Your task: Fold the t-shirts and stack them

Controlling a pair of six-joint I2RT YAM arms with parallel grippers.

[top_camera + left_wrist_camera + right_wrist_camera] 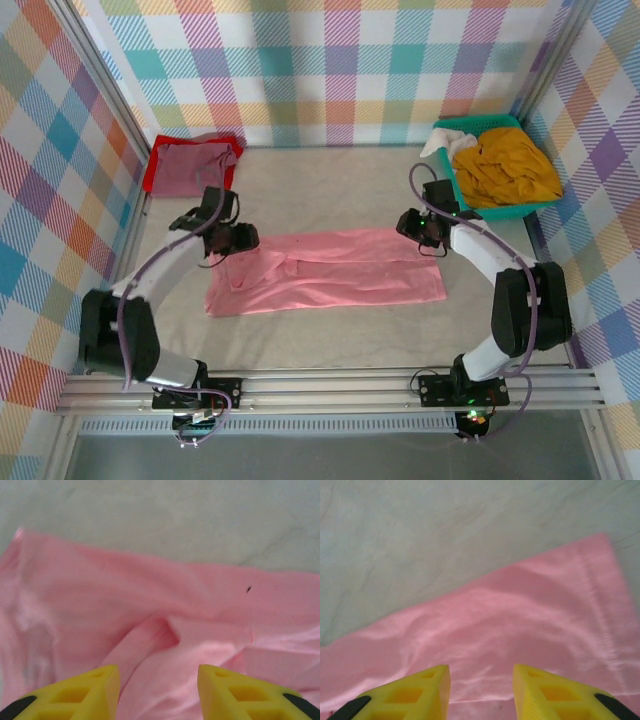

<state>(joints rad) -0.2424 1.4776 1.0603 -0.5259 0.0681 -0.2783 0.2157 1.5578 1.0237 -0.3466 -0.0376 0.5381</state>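
Note:
The salmon-pink t-shirt's sleeve is rumpled on the folded part of the t-shirt, so my left gripper needs to take the sleeve's near edge [264,279] and smooth it before it folds further.
A salmon-pink t-shirt [330,270] lies folded lengthwise into a long band across the middle of the table. My left gripper [245,238] hovers over its left end, near a sleeve fold. The left wrist view shows the open gripper [157,670] above wrinkled pink cloth [100,605], with nothing between the fingers. My right gripper [425,232] is over the shirt's far right corner. In the right wrist view it [481,669] is open too, just above the pink cloth [520,620]. A dull maroon t-shirt [190,165] lies folded on top of a folded red cloth [152,178] at the back left.
A teal basket [482,125] at the back right holds a mustard-yellow t-shirt [505,165] and a white cloth [440,145]. Checked walls enclose the grey table [330,195] on three sides. A metal rail [330,385] runs along the near edge.

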